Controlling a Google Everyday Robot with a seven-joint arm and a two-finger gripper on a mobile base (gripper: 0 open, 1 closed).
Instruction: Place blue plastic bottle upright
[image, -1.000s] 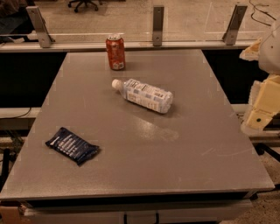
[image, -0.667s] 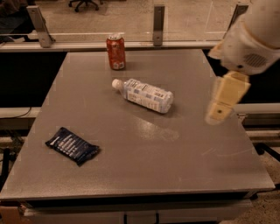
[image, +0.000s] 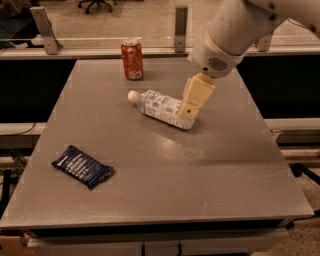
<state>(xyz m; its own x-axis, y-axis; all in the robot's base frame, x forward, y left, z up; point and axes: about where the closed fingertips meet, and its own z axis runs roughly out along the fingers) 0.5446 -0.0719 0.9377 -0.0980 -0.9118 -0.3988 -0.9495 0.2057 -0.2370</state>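
Next, my gripper moves to the plastic bottle's upper part (image: 149, 102), just under its white cap, and closes there.
The clear plastic bottle (image: 161, 106) with a white cap and pale printed label lies on its side near the middle of the grey table (image: 165, 170), cap pointing left toward the back. My gripper (image: 192, 102) hangs from the white arm coming in from the upper right. It sits over the bottle's base end, at its right.
A red-orange soda can (image: 132, 60) stands upright at the back of the table, left of the bottle. A flat dark-blue packet (image: 82, 166) lies near the front left. Metal rail posts (image: 181, 27) stand behind the table's far edge.
The arm has swung in from the right edge of the view toward the left. The gripper now sits over the bottle's base end. The bottle has not moved.
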